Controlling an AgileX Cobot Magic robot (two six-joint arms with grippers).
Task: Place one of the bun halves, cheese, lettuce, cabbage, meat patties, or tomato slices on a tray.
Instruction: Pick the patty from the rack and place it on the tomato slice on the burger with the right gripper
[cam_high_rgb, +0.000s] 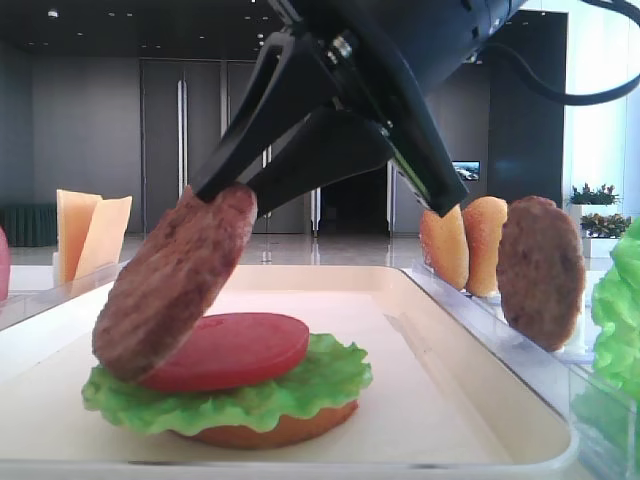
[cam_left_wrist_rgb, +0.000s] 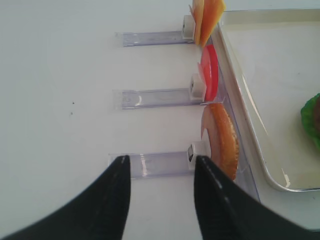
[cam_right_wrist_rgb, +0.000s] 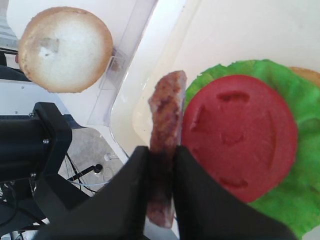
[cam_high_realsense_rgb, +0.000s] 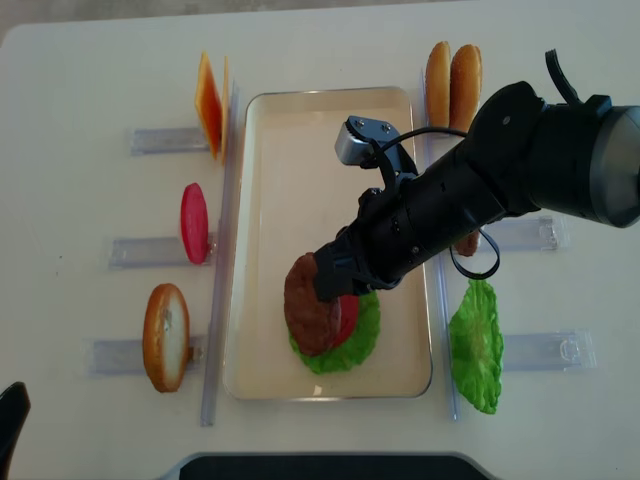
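Observation:
Next, my right gripper places the brown meat patty on the red tomato slice over the green lettuce (cam_high_realsense_rgb: 337, 299) (cam_right_wrist_rgb: 227, 140).
My right gripper (cam_right_wrist_rgb: 161, 150) is shut on a brown meat patty (cam_high_rgb: 175, 280), gripping its upper rim. The patty (cam_right_wrist_rgb: 167, 110) hangs tilted over the cream tray (cam_high_realsense_rgb: 290, 160). Its lower edge is down at the left side of a red tomato slice (cam_high_rgb: 235, 350). The tomato slice lies on green lettuce (cam_high_rgb: 250, 395) over a bun half (cam_high_rgb: 270, 428) in the tray's near part. From above, the patty (cam_high_realsense_rgb: 305, 305) covers the stack's left side. My left gripper (cam_left_wrist_rgb: 161, 162) is open and empty above the table, left of the tray, by a racked bun half (cam_left_wrist_rgb: 222, 142).
Clear racks line both long sides of the tray. On the left stand cheese (cam_high_realsense_rgb: 210, 105), a tomato slice (cam_high_realsense_rgb: 194, 222) and a bun half (cam_high_realsense_rgb: 166, 337). On the right stand two bun halves (cam_high_realsense_rgb: 452, 75), another patty (cam_high_rgb: 540, 270) and lettuce (cam_high_realsense_rgb: 475, 345).

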